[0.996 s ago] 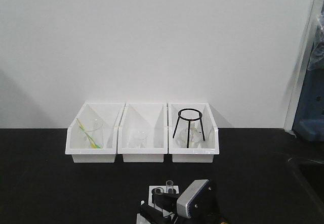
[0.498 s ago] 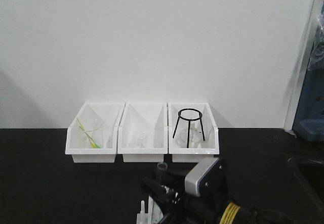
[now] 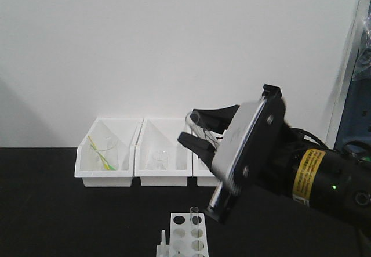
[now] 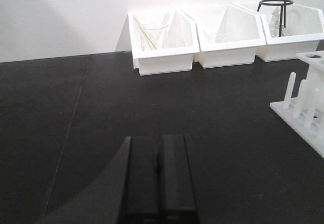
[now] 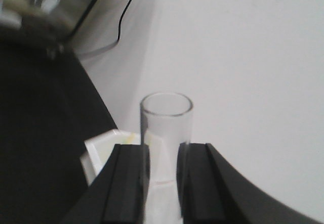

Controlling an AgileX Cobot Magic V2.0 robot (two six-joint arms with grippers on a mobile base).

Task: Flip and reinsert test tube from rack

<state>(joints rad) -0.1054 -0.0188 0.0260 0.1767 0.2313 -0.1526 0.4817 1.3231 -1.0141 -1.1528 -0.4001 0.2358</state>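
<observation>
I will have my right gripper let go of the test tube in the rack's peg-side row (image 3: 180, 252), at a spot closer to the front than the upright tube.
My right gripper (image 3: 191, 127) is raised high above the black table, in front of the bins. It is shut on a clear glass test tube (image 3: 193, 119), which lies tilted with its open mouth pointing up and left. In the right wrist view the test tube (image 5: 166, 120) stands out between the two black fingers of the right gripper (image 5: 162, 150). The white rack (image 3: 189, 236) sits at the bottom edge of the front view, well below that gripper, with another tube (image 3: 195, 213) upright in a back hole. The rack (image 4: 310, 102) shows its pegs at the right edge of the left wrist view. My left gripper (image 4: 159, 145) is shut and empty, low over the table.
Three white open-front bins stand against the back wall: the left bin (image 3: 108, 152) holds a beaker with a yellow-green stick, the middle bin (image 3: 163, 152) a small glass, and the right bin (image 4: 293, 32) a black ring tripod (image 4: 276, 4). The right arm hides most of that bin from the front.
The right gripper has risen from the rack with the test tube, swung up and tilted. The tube has gone from upright at the rack to slanted in front of the bins.
</observation>
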